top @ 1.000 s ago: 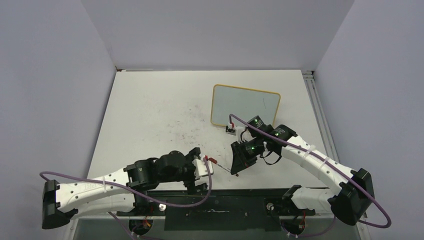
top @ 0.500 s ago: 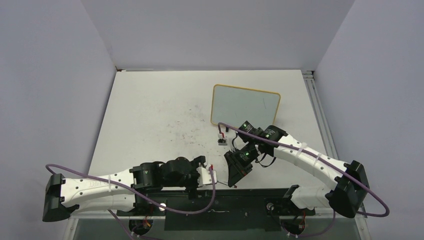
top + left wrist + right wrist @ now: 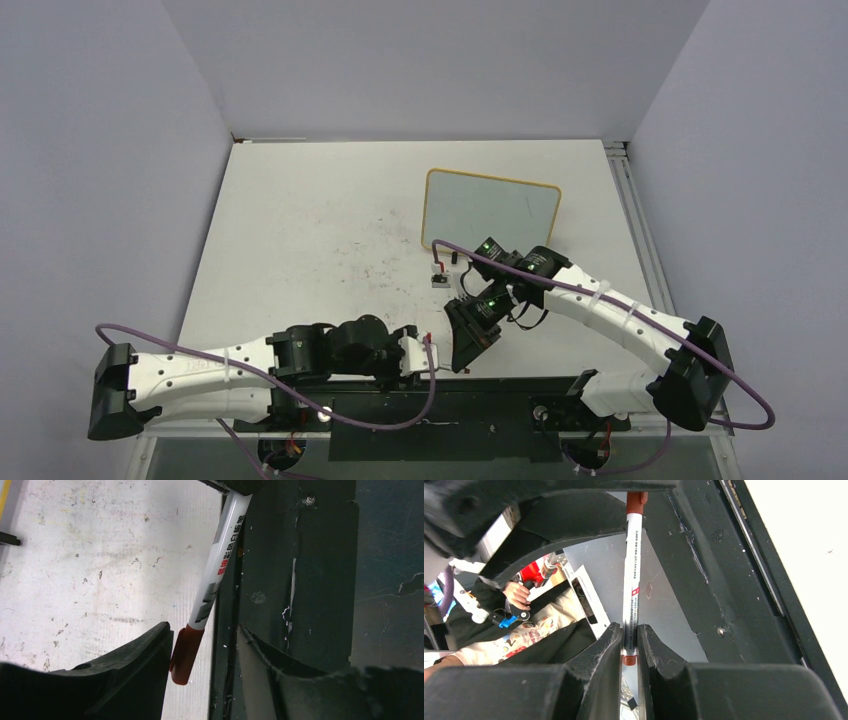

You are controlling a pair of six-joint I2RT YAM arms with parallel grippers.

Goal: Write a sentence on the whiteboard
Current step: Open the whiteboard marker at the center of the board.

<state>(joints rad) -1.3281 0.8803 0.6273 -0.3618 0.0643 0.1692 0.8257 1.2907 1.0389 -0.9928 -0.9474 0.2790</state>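
Note:
I have the marker by its rear end in my right gripper, far from its cap, so it should take the marker's middle (image 3: 632, 587) while my left gripper holds the cap.
The whiteboard (image 3: 490, 209), pale with a yellow-tan frame, lies at the back right of the table. No sentence is in view on it, only one short dark stroke (image 3: 527, 207). My right gripper (image 3: 463, 352) (image 3: 629, 645) hangs over the table's near edge, shut on the rear end of a white marker (image 3: 631, 580) (image 3: 220, 560). The marker's red cap (image 3: 186, 652) (image 3: 636, 501) points at my left gripper (image 3: 427, 352) (image 3: 205, 630). That gripper's jaws stand half apart around the cap: one finger (image 3: 150, 655) touches it, the other (image 3: 260, 655) stands off it.
A black mounting strip (image 3: 450, 400) runs along the table's near edge under both grippers. The white tabletop (image 3: 320, 230) is flecked with old marker stains. Grey walls close in the left, back and right sides. A person's hand (image 3: 516, 594) shows below the table edge.
Both grippers have moved toward the near edge and closer together. The right one carried the marker down and left. The left jaws have narrowed around the red cap.

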